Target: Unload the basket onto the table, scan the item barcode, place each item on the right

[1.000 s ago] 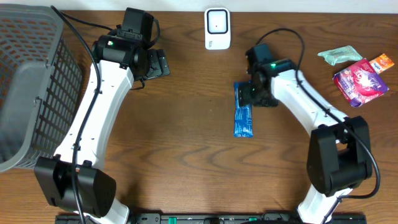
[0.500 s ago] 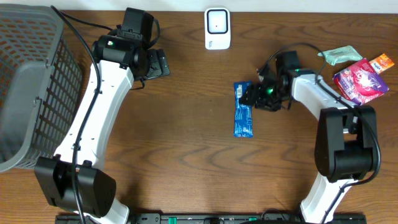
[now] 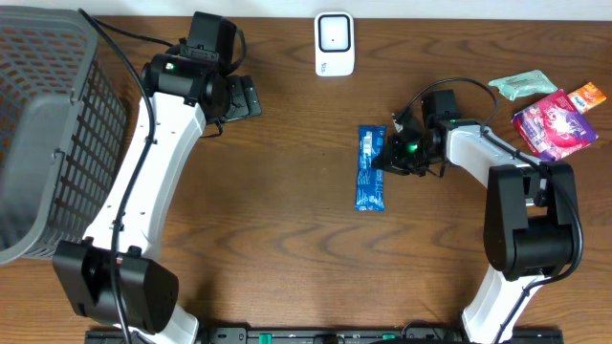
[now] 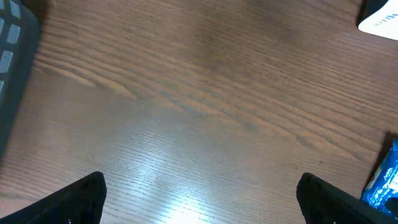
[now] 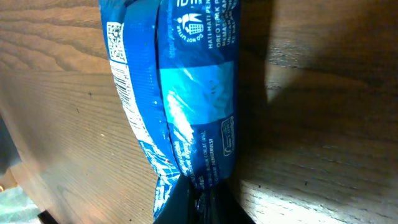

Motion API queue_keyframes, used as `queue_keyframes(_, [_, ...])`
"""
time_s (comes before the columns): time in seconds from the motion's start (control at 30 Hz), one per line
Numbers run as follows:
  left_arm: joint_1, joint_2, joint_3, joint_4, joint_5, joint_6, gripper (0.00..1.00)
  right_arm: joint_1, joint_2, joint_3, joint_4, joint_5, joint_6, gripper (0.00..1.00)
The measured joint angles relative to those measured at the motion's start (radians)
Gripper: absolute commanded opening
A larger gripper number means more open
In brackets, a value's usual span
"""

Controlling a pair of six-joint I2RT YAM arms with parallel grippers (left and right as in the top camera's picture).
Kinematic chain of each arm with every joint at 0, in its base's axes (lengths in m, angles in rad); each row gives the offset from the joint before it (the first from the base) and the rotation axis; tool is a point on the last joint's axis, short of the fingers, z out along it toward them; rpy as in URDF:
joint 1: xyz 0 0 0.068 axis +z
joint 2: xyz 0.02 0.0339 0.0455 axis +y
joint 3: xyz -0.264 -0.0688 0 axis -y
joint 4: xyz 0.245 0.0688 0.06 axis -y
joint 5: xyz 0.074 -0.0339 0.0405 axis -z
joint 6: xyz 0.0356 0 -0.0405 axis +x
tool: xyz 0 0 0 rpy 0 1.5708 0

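Note:
My right gripper is holding the blue snack packet, still lying flat on the table. It will let go of the packet flat on the wood table (image 3: 386,165) just under its own fingers.
The item is a long blue snack packet (image 3: 370,168) lying flat on the wood table, also in the right wrist view (image 5: 186,87). A barcode (image 5: 126,93) runs along its left edge there. My right gripper (image 3: 385,157) is low at the packet's right edge, shut on the wrapper's crimped seam (image 5: 202,198). The white scanner (image 3: 334,43) stands at the back centre, well apart from the packet. My left gripper (image 3: 245,97) hovers at the back left, open and empty (image 4: 202,202). The left wrist view catches the packet's blue corner (image 4: 385,180) and the scanner's edge (image 4: 379,22).
A grey mesh basket (image 3: 43,124) fills the left side. At the back right lie a green packet (image 3: 521,86), a pink packet (image 3: 555,124) and a small orange one (image 3: 590,96). Cables trail from both arms.
My right gripper went from open to shut on the packet's right edge. The packet shifted slightly left and tilted a little. The left arm has not moved.

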Motion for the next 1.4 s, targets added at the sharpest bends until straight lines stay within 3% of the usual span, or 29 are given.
queue_keyframes(0.2, [0.000, 0.000, 0.000, 0.000, 0.000, 0.000, 0.98, 0.008, -0.005, 0.082, -0.117, 0.109, 0.003, 0.01])
queue_keyframes(0.53, [0.000, 0.000, 0.000, 0.000, 0.000, 0.000, 0.98, 0.201, -0.123, 0.226, -0.373, 0.821, 0.032, 0.01])
queue_keyframes(0.73, [0.000, 0.000, 0.000, 0.000, 0.000, 0.000, 0.98, 0.276, -0.067, 0.222, -0.365, 1.093, 0.079, 0.01])
queue_keyframes(1.0, [0.000, 0.000, 0.000, 0.000, 0.000, 0.000, 0.98, 0.329, 0.092, 0.219, -0.322, 1.186, 0.113, 0.01])
queue_keyframes(1.23, [0.000, 0.000, 0.000, 0.000, 0.000, 0.000, 0.98, 0.415, 0.093, 0.246, -0.332, 1.117, 0.128, 0.15])
queue_keyframes(1.4, [0.000, 0.000, 0.000, 0.000, 0.000, 0.000, 0.98, 0.446, 0.095, 0.398, -0.415, 1.022, 0.132, 0.31])
